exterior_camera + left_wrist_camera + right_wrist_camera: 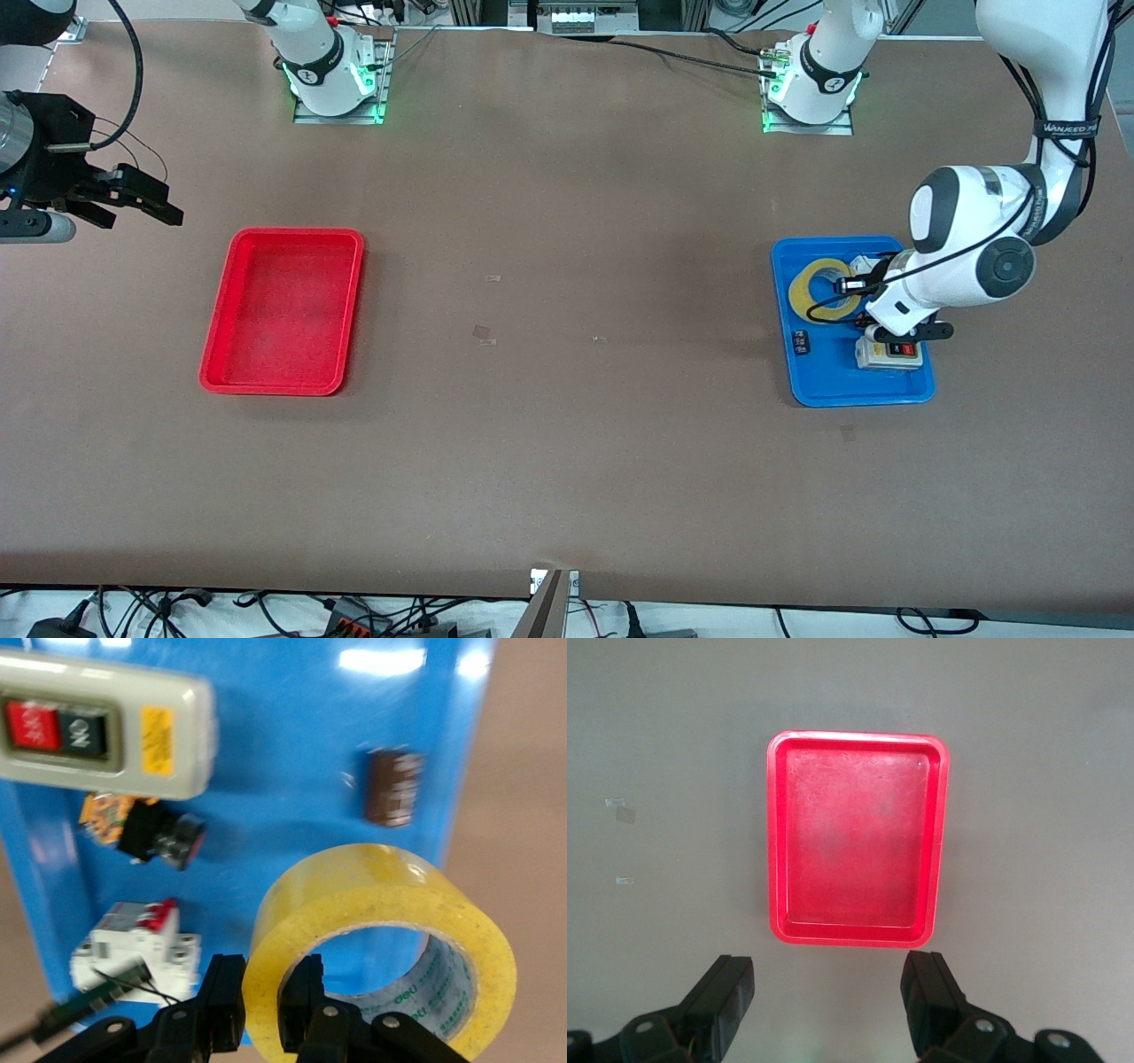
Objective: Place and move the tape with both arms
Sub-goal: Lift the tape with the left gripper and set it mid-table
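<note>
My left gripper is going to release the yellow tape on the bare table (pixel 549 299), in the spot between the red tray and the blue tray.
The yellow translucent tape (pixel 802 294) is held up above the blue tray (pixel 842 383) at the left arm's end of the table, tilted up on one side. My left gripper (pixel 849 286) is above the tray and shut on the tape's wall. In the left wrist view one finger (pixel 226 992) is outside the tape (pixel 372 886) and the other is inside its hole, with the left gripper (pixel 263 1001) pinching the wall. My right gripper (pixel 137 208) is open and empty in the air, over bare table beside the red tray (pixel 283 235). In the right wrist view the right gripper (pixel 828 992) hangs wide open.
The blue tray (pixel 266 771) also holds a grey switch box (pixel 890 354) (pixel 97 726), a white breaker (pixel 133 943), a small orange and black part (pixel 142 828) and a small brown part (pixel 394 784). The red tray (pixel 859 735) holds nothing.
</note>
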{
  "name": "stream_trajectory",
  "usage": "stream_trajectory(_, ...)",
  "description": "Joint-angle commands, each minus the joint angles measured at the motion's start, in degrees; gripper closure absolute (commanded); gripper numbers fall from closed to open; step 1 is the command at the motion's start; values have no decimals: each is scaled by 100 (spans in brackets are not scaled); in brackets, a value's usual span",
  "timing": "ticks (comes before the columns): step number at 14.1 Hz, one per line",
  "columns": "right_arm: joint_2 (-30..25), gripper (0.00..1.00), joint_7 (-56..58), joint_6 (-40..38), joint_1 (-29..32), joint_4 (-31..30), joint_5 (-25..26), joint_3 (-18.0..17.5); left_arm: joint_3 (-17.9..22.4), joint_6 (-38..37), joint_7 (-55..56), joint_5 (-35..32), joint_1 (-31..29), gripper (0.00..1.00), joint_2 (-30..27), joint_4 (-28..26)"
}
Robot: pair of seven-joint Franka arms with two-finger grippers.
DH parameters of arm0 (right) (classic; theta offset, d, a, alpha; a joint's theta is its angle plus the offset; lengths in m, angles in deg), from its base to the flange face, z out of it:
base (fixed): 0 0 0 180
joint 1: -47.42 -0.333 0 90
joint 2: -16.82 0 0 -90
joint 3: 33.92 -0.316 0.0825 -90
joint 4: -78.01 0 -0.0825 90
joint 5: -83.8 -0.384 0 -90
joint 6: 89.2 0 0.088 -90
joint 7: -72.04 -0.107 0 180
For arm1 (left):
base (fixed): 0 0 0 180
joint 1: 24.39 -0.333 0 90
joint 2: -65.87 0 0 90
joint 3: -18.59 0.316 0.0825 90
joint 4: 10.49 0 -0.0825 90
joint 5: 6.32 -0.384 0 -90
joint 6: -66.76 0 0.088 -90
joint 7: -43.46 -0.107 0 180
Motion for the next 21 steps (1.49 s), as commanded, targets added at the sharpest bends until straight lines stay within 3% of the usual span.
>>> stream_trajectory(1,26,0,102,-88,47,18,-16,-39,-334,-409,810,244,144,100,348,652)
stream_trajectory(3,44,0,102,-88,38,18,-16,-39,-528,-472,1916,244,477,100,683,1118)
stream_trajectory(7,36,0,93,-88,47,27,-16,-39,-538,-463,3780,270,1478,100,1271,1900)
stream_trajectory(11,26,0,93,-106,47,18,-16,-30,-538,-402,5074,744,2445,99,1940,2841)
stream_trajectory(15,123,0,102,-97,38,18,-16,-39,-529,-218,5779,1061,3167,97,2344,3378)
stream_trajectory(19,150,0,93,-53,38,18,-16,-39,-529,696,6359,1106,3651,93,2696,3414)
stream_trajectory(20,158,0,85,-27,38,10,-16,-39,-529,741,6377,1097,3704,80,2732,3423)
stream_trajectory(21,193,0,76,-9,38,10,-16,-39,-529,741,6378,1097,3696,56,2741,3414)
